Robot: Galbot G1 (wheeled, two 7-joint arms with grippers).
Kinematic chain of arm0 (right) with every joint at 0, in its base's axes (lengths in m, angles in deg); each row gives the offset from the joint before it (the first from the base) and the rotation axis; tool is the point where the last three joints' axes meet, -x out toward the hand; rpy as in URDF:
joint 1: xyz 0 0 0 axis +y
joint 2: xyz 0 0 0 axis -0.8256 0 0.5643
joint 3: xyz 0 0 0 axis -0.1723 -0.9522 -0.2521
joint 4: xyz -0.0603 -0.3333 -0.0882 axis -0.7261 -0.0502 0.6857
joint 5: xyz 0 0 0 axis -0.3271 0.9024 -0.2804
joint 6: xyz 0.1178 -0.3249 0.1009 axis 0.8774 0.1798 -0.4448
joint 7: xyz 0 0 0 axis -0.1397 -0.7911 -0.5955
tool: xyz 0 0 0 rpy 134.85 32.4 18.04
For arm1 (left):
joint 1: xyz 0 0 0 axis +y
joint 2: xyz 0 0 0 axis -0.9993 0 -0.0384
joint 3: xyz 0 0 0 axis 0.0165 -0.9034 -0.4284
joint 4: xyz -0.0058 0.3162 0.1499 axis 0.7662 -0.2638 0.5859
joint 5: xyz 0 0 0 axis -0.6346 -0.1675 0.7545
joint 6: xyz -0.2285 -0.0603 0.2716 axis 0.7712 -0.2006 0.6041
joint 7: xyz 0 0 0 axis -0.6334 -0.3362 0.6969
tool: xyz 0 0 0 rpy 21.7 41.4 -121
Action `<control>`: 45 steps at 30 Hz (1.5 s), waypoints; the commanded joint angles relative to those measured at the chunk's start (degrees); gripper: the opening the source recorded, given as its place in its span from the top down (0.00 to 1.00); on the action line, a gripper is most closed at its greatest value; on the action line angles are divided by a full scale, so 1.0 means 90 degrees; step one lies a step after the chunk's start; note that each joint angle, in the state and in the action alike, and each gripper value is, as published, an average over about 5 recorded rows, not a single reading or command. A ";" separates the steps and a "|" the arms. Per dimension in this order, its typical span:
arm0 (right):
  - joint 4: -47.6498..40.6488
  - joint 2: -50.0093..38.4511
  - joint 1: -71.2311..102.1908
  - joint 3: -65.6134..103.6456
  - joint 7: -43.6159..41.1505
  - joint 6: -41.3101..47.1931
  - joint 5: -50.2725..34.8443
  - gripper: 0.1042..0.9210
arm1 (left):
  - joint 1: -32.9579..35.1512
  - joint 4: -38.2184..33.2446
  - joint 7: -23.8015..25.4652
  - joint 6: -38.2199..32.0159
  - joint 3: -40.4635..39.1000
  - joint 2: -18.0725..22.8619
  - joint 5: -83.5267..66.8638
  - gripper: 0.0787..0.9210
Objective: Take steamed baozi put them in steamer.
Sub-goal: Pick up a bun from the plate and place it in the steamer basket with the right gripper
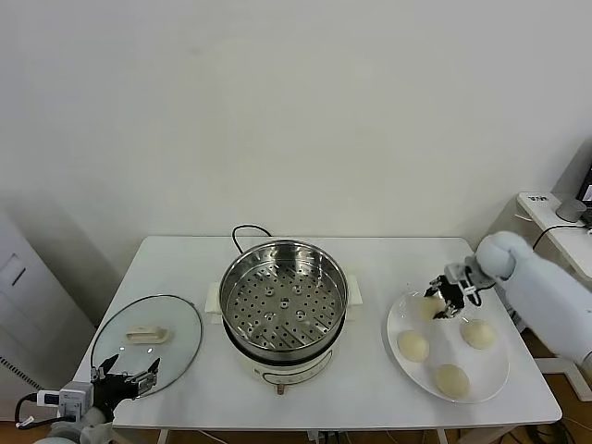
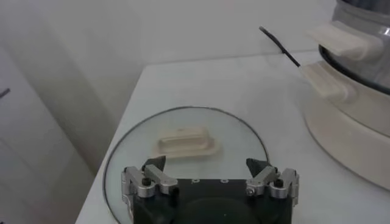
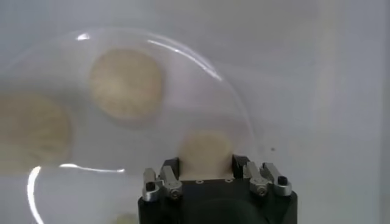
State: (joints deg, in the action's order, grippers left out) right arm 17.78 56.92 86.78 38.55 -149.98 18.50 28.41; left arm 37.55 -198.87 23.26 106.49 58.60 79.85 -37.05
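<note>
Next, my right gripper releases the far baozi on the far part of the steamer's perforated tray (image 1: 282, 275). The baozi is still held between my right gripper's fingers, above the white plate.
The shiny steel steamer (image 1: 282, 296) with its perforated tray stands mid-table on a white base, with nothing in it; its side shows in the left wrist view (image 2: 359, 91). Three cream-white baozi lie on a white plate (image 1: 400, 324) at the right, and a fourth is held above it. My right gripper (image 1: 442, 298) is low over the plate's far edge, its fingers pressed against both sides of the far baozi (image 3: 206, 146), which has just been lifted off the plate. The other buns (image 1: 413, 346) (image 1: 478, 333) (image 1: 452, 380) lie loose. My left gripper (image 1: 125, 377) is open and empty at the near left, over the glass lid.
The round glass lid (image 1: 146, 344) with a cream handle (image 2: 186, 141) lies flat at the table's front left. A black cord (image 1: 242, 231) runs behind the steamer. A white cabinet stands at the left, and another table at the far right.
</note>
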 commanded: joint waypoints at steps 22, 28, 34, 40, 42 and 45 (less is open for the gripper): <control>0.0147 0.3354 -0.3559 -0.2234 -0.0302 -0.4268 -0.0580 0.46 | 0.0042 -0.0028 -0.0023 -0.0006 -0.0039 -0.0059 0.0035 0.12; 0.0413 0.3562 -0.3189 -0.2142 -0.0302 -0.4268 0.0170 0.47 | 0.0052 -0.0006 -0.0023 -0.0022 -0.0052 -0.0065 0.0052 0.12; 0.0696 0.3566 -0.2762 -0.2172 -0.0300 -0.4268 0.0689 0.47 | 0.0058 -0.0025 -0.0036 -0.0018 -0.0055 -0.0037 0.0062 0.12; 0.0784 0.3587 -0.2266 -0.2060 -0.0302 -0.4268 0.1102 0.46 | 0.0116 -0.0055 -0.0040 -0.0021 -0.0025 -0.0009 0.0068 0.12; 0.0748 0.3618 -0.2092 -0.1968 -0.0302 -0.4268 0.1294 0.46 | 0.0122 -0.0059 -0.0042 -0.0020 -0.0022 -0.0001 0.0075 0.12; 0.0663 0.3693 -0.1839 -0.1804 -0.0299 -0.4268 0.1601 0.46 | 0.0114 -0.0062 -0.0043 -0.0014 -0.0024 0.0015 0.0082 0.12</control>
State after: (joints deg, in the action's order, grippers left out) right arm 23.33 88.10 65.06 20.95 -152.70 -17.13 35.69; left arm 38.65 -199.38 22.90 106.31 58.37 79.87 -36.38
